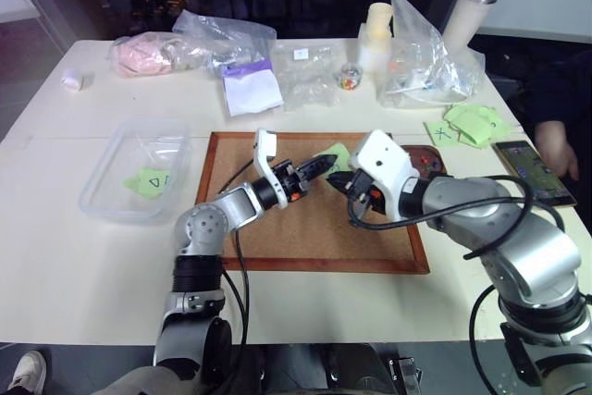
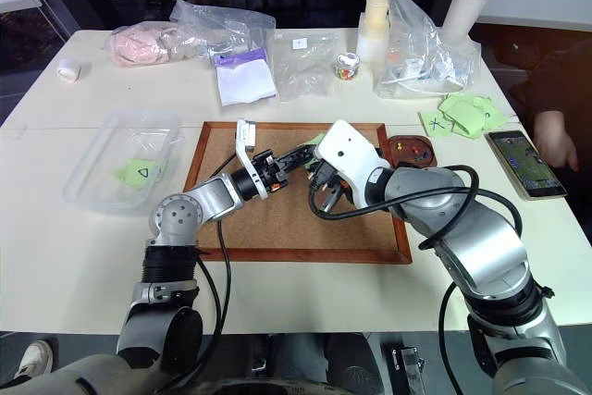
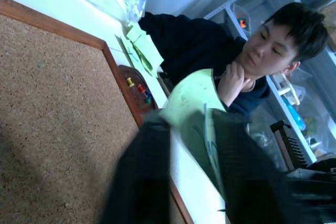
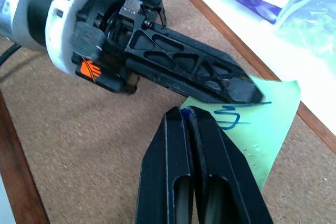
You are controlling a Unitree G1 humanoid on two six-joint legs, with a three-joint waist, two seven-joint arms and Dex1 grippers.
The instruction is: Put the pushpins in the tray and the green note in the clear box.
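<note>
Next, I release the blue pushpin from my right gripper among the coloured pushpins in the small reddish-brown tray (image 1: 421,160).
The green note (image 4: 262,124), pale green with a blue scribble, hangs just above the cork board (image 1: 305,228). My left gripper (image 1: 324,166) is shut on one edge of it, and in the left wrist view the note stands between the two black fingers. My right gripper (image 4: 188,111) is shut with its tips pinching a blue pushpin. The small reddish-brown tray (image 1: 430,156) sits at the board's far right edge, with several coloured pushpins (image 3: 139,87) lying in it. The clear box (image 1: 139,168) stands on the table left of the board.
A green note with a drawn triangle (image 1: 148,180) lies in the clear box. Pale green notes marked X (image 1: 472,122), a phone (image 1: 529,171) and a person's hand (image 1: 555,145) are at the right. Plastic bags (image 1: 305,71) and cups line the back.
</note>
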